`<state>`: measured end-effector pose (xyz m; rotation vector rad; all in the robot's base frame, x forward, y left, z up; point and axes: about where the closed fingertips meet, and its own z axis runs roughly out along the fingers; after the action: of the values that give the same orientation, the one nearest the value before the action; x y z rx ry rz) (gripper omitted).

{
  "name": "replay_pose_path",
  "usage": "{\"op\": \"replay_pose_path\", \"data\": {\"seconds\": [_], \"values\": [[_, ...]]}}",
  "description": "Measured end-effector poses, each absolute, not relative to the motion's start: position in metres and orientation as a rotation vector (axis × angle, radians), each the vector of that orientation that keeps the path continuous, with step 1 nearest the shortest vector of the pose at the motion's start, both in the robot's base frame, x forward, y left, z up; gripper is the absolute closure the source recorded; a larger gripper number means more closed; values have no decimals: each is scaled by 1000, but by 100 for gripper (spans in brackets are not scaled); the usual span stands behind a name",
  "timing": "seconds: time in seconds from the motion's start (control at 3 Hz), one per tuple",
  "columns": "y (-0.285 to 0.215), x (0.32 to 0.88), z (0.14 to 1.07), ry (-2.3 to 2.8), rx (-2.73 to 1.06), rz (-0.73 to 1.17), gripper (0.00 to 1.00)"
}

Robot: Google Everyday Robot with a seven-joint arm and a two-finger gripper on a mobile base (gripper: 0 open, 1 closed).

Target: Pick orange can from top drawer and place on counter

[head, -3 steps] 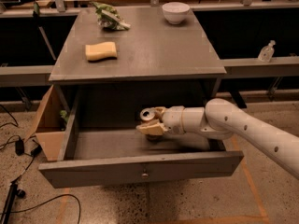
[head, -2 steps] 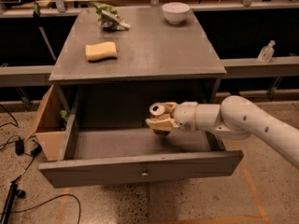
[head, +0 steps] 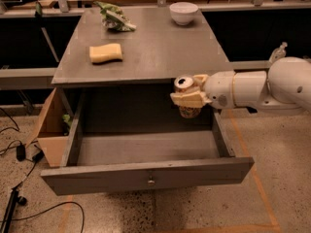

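Note:
The robot's gripper will release the orange can on the counter (head: 170, 63) in front of the white bowl, close to the counter's front edge.
The top drawer (head: 146, 176) is pulled wide open, with a plain grey inside and a small knob on its front panel. My gripper (head: 188, 94) is shut on the orange can (head: 185, 85), whose silver top faces up. It holds the can in the air above the drawer's right side, about level with the counter's front edge. The counter (head: 155, 52) is the grey top of the cabinet, just behind and above the can. The white arm (head: 257, 89) reaches in from the right.
On the counter lie a yellow sponge (head: 106, 53) at the left, a green bag (head: 114, 18) at the back left and a white bowl (head: 183, 12) at the back right. A cardboard box (head: 48, 130) stands left of the drawer. Cables lie on the floor.
The gripper has lifted the orange can up out of the drawer and moved it right, from near the drawer floor to about the height of the counter's edge.

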<state>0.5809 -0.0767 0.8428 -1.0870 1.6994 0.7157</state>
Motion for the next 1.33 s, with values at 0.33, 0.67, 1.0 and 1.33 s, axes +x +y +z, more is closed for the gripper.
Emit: {"op": "replay_pose_path", "data": {"seconds": [0.33,0.67,1.0,1.33], "values": [[-87,595,890,1701,-1074,740,100],[-83,627,911,1671,-1078,766,100],[-75,671,919,1637,-1059,796,100],[-63,711,915,1625,-1005,811,100]]}}
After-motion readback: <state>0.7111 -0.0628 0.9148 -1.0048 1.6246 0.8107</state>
